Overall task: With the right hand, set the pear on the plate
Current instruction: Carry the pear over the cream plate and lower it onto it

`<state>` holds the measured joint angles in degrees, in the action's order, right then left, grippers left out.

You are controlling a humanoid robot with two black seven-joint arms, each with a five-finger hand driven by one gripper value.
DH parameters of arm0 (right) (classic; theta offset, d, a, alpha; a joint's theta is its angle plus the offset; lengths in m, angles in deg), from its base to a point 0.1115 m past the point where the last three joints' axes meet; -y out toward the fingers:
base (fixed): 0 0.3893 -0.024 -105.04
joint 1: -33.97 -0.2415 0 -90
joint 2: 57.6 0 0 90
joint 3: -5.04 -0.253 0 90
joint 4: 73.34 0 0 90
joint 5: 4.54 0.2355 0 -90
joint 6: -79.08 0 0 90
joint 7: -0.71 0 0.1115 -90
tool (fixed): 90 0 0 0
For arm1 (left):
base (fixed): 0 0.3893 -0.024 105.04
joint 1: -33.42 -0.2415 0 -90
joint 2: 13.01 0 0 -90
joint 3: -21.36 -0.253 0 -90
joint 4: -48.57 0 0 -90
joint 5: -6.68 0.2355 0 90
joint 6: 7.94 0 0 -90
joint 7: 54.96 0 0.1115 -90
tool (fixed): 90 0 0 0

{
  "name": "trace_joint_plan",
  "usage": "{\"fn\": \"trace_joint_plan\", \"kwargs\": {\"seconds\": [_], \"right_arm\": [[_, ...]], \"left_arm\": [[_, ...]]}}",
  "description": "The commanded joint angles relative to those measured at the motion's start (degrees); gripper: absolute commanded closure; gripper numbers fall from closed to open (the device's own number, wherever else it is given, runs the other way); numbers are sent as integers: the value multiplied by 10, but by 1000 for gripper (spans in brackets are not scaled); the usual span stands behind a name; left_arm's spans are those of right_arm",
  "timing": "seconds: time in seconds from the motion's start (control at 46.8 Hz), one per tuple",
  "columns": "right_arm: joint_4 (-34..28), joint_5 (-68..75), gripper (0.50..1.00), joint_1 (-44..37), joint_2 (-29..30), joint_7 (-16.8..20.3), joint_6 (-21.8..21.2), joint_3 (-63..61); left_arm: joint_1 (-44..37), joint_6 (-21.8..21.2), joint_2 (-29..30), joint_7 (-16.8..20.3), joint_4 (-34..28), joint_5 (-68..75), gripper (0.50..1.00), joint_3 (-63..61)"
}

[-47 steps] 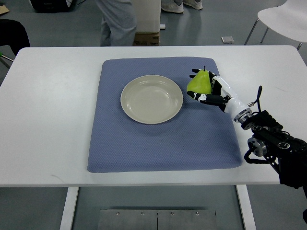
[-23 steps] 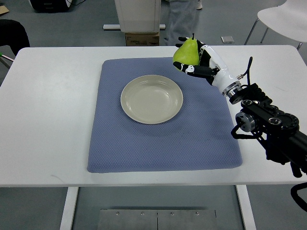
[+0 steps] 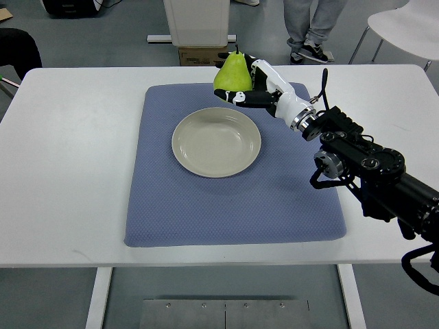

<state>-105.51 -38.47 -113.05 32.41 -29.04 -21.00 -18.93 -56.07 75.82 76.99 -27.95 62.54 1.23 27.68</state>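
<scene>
My right gripper is going to release the green pear just off the middle of the beige plate (image 3: 231,149), a little way toward the side where the arm is.
My right hand (image 3: 248,86) is shut on a green pear (image 3: 231,72) and holds it upright in the air, over the far edge of the blue mat and just beyond the far right rim of the plate. The beige plate (image 3: 217,142) lies empty near the middle of the mat. The right arm (image 3: 357,161) reaches in from the right edge. The left arm is out of view.
The blue mat (image 3: 233,199) lies on a white table (image 3: 68,164). A person's legs (image 3: 312,24) stand behind the table. A white cabinet (image 3: 197,20) with a cardboard box is beyond the far edge, and a white chair (image 3: 405,24) is at the far right.
My right hand has lifted the pear from the mat right of the plate and carried it up and to the left, toward the plate's far rim. The person behind has walked to the right.
</scene>
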Motion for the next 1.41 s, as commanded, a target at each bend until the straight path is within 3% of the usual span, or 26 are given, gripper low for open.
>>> {"fn": "trace_joint_plan", "kwargs": {"seconds": [0.0,1.132,1.388], "right_arm": [[0,0,1000,1,0,4,0,12],[-17,13,1000,39,0,18,-8,79],[-15,14,1000,46,0,36,3,80]], "left_arm": [[0,0,0,0,0,0,500,0],[0,0,0,0,0,0,500,0],[0,0,0,0,0,0,500,0]]}}
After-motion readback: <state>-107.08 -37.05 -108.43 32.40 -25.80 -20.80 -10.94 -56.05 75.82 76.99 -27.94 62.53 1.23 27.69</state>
